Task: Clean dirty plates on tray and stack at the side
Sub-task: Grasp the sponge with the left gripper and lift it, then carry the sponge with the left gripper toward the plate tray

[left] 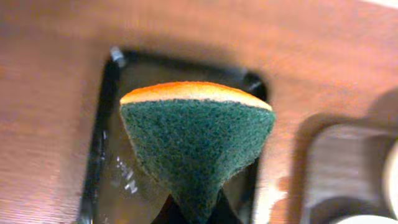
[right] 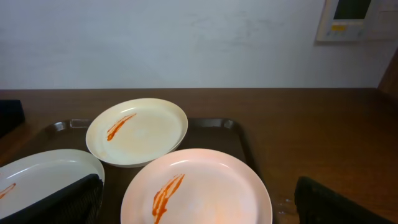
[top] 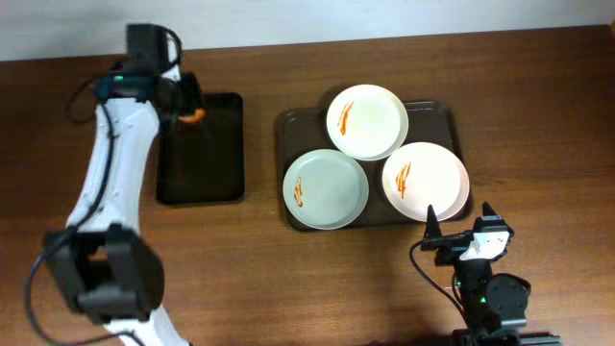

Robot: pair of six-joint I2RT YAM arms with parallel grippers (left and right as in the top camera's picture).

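Observation:
The green and orange sponge, still above the black tray, will be released by my left gripper as I set it on the pale green plate (top: 332, 190), beside its orange smear.
Three dirty plates with orange smears lie on the brown tray (top: 288, 125): a cream plate (top: 367, 121) at the back, a pale green plate (top: 326, 188) front left, a pinkish plate (top: 426, 181) front right. My left gripper (top: 188, 108) is shut on a green and orange sponge (left: 196, 137) above the black tray (top: 202, 154). My right gripper (top: 459, 219) is open and empty, just in front of the brown tray, facing the pinkish plate (right: 196, 186) and the cream plate (right: 137, 132).
The black tray (left: 106, 124) sits left of the brown tray (left: 336, 162). Bare wooden table surrounds both trays. A wall with a white panel (right: 354, 18) stands behind the table.

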